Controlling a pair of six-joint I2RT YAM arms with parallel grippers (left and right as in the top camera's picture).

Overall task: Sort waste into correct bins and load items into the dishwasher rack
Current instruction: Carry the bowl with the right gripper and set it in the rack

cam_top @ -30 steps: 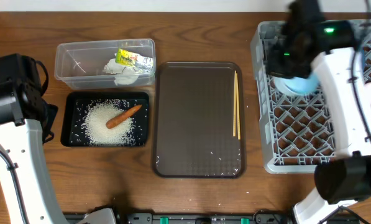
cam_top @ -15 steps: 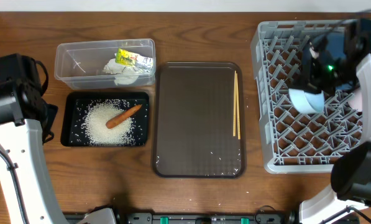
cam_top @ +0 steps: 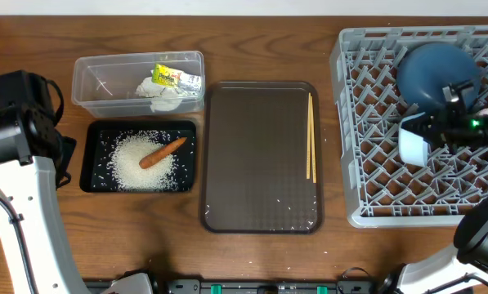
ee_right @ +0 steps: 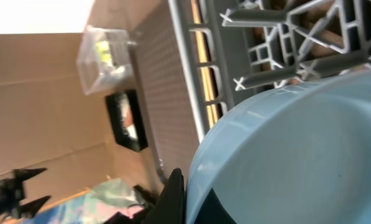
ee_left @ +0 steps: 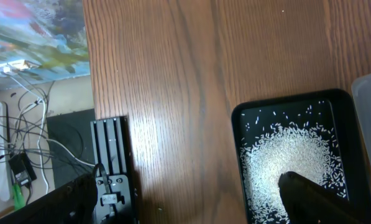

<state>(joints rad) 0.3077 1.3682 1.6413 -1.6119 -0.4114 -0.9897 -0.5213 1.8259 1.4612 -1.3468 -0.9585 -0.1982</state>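
Observation:
I will set the small light-blue cup between the large blue bowl and the rack's tray-side edge (cam_top: 393,115) with my right gripper. The cup is now held over the grey rack.
My right gripper (cam_top: 426,135) is shut on the small light-blue cup (cam_top: 412,144) and holds it on its side over the grey dishwasher rack (cam_top: 350,122). The cup fills the right wrist view (ee_right: 291,149). The large blue bowl (cam_top: 436,72) lies in the rack's back right. Wooden chopsticks (cam_top: 311,139) lie on the brown tray. The carrot (cam_top: 163,152) lies on rice (cam_top: 137,163) in the black tray (cam_top: 90,163). The tissue (cam_top: 163,98) and wrapper (cam_top: 172,77) are in the clear tub (cam_top: 92,82). My left gripper (ee_left: 185,186) is open over bare table beside the black tray (ee_left: 238,149).
The brown serving tray (cam_top: 260,155) lies between the bins and the rack, with a few stray rice grains near its front. A black stand and cables (ee_left: 110,162) sit off the table's front edge. The left arm (cam_top: 19,122) stands left of the black tray.
My right arm has swung from the rack's back left toward its right side, carrying the light-blue cup. The blue bowl is now uncovered. The left arm has not moved.

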